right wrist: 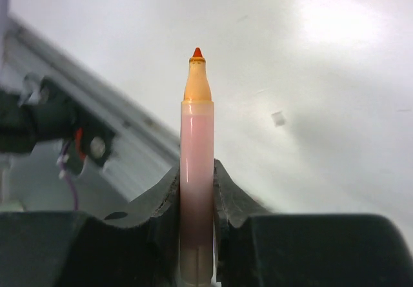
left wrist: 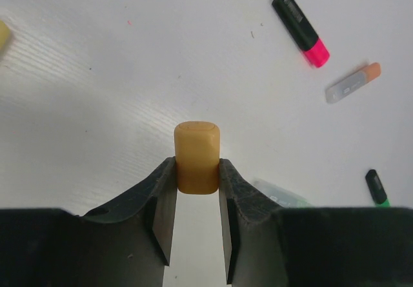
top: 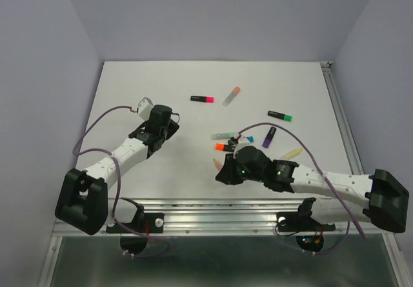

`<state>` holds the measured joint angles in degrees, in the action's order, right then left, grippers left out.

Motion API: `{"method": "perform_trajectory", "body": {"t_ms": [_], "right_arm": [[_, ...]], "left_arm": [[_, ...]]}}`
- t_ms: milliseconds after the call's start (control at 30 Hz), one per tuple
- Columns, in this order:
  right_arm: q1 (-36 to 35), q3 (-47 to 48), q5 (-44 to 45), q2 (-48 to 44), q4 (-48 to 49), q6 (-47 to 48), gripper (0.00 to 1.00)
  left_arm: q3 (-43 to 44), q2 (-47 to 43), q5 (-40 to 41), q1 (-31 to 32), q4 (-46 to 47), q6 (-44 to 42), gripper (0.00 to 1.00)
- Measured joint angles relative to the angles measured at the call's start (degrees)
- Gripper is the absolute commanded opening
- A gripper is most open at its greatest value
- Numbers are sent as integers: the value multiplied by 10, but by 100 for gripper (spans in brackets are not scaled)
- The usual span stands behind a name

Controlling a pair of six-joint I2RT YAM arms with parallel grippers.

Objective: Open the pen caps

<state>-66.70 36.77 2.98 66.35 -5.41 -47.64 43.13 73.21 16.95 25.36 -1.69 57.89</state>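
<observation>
My right gripper is to release the pale pink highlighter body on the table point(top: 273, 155) between the purple pen and the yellow pen.
My left gripper point(left wrist: 197, 174) is shut on a stubby peach-yellow pen cap point(left wrist: 197, 157), held off the white table and separate from any pen. In the top view this gripper point(top: 165, 127) hovers left of centre. My right gripper point(right wrist: 197, 180) is shut on an uncapped pale pink highlighter barrel point(right wrist: 197, 151) whose peach neck and orange tip point away from the fingers. From above, that gripper point(top: 223, 169) is near the front middle, with the pen tip point(top: 215, 164) sticking out to its left.
Capped pens lie scattered on the table: black with pink cap point(top: 202, 98), translucent with orange cap point(top: 231, 96), black with green cap point(top: 281, 115), a purple one point(top: 270, 137), a black one point(top: 224, 135) with a blue cap; a yellow one point(top: 292, 153) lies uncapped. A metal rail point(top: 213, 206) runs along the near edge.
</observation>
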Motion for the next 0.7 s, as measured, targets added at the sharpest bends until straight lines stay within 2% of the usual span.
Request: {"method": "perform_trajectory", "body": {"t_ms": [67,167,200,267,367,467,500,667,700], "right_arm": [[64,0,19,-3,-26,-3,1],[150,0,96,-12,-85,-14,1],[164,1,123,-15,-105,-16,1],[195,2,181,-16,-154,-23,1],[238,3,239,-6,-206,-25,1],[287,3,269,14,-226,-21,1],[299,3,276,21,-228,-20,1],[342,3,297,58,-231,-7,1],[347,3,298,64,-230,-3,2]], "left_arm": [[7,2,0,0,-31,-20,0],[17,16,4,-1,-66,-52,0],[20,25,10,-1,-79,-63,8],[20,40,16,-1,-95,-73,18],[20,65,16,-2,-126,-82,21],[20,79,15,-3,-139,-86,31],[20,82,16,-3,-143,-86,38],[20,93,15,-3,-162,-88,49],[20,93,15,-3,-164,-88,55]]}}
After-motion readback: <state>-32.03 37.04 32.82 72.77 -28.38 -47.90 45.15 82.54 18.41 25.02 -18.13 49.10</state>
